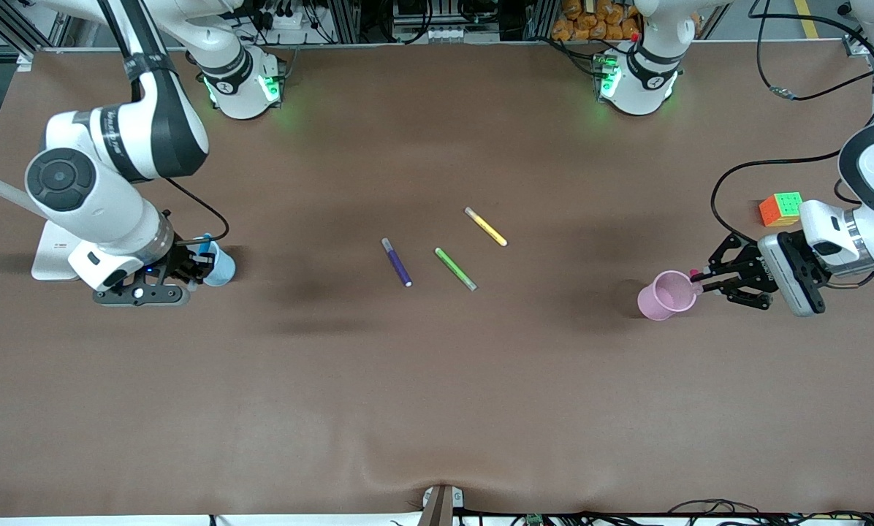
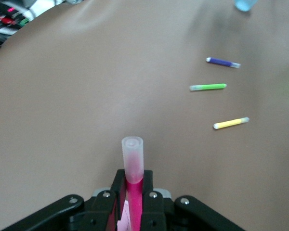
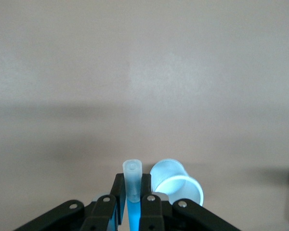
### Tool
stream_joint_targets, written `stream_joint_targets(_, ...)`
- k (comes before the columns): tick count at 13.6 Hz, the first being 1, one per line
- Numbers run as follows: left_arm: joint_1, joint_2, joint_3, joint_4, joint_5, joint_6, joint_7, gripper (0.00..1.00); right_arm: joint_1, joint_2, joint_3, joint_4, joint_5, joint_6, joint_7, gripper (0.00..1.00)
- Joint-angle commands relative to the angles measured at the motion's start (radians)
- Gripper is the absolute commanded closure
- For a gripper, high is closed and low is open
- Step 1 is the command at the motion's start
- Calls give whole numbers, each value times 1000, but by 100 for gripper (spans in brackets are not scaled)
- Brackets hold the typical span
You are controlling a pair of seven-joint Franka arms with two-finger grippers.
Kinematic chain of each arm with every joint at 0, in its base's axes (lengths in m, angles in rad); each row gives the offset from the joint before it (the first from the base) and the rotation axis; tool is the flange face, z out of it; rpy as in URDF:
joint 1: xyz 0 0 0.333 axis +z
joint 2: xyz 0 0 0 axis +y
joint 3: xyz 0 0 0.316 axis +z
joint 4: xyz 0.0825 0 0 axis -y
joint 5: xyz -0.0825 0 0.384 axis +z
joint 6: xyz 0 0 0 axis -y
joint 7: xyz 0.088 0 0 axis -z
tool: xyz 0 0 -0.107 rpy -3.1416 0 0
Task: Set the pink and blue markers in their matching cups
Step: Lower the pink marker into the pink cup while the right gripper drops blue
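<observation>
My right gripper is holding the blue marker, still too high above the pale blue cup to let go. It will let go of it inside the pale blue cup [image 1: 210,260] [image 3: 179,186], so the marker is left leaning within the cup's rim.
My left gripper [image 1: 700,279] is shut on the pink marker [image 2: 134,190], whose pale cap [image 2: 132,156] sticks out past the fingers. It hangs at the rim of the pale pink cup [image 1: 666,295], at the left arm's end of the table. My right gripper [image 1: 200,259] is shut on the blue marker [image 3: 133,211], its pale cap [image 3: 132,177] also sticking out. It is still high above the pale blue cup [image 1: 222,268] [image 3: 177,185], at the right arm's end. Neither marker is inside a cup.
A dark purple pen [image 1: 397,261], a green pen [image 1: 455,268] and a yellow pen [image 1: 485,226] lie mid-table. A colour cube [image 1: 780,208] sits by the left arm, with a black cable [image 1: 729,175] looping near it. A white block [image 1: 48,254] lies under the right arm.
</observation>
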Motion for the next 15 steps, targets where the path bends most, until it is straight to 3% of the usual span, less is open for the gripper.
stream_joint_targets(1, 43, 50, -9, 25, -69, -60, 174, 100, -57, -73, 17, -143, -38, 119, -66, 100)
stream_joint_targets(5, 57, 127, -9, 62, -136, -66, 395, 100, -96, -73, 17, -233, -42, 257, -103, 100)
stream_joint_targets(10, 66, 196, -9, 112, -161, -151, 470, 100, -116, -78, 15, -351, -42, 412, -108, 100)
stream_joint_targets(15, 89, 225, -6, 114, -159, -209, 538, 100, -143, -73, 15, -385, -42, 455, -124, 100)
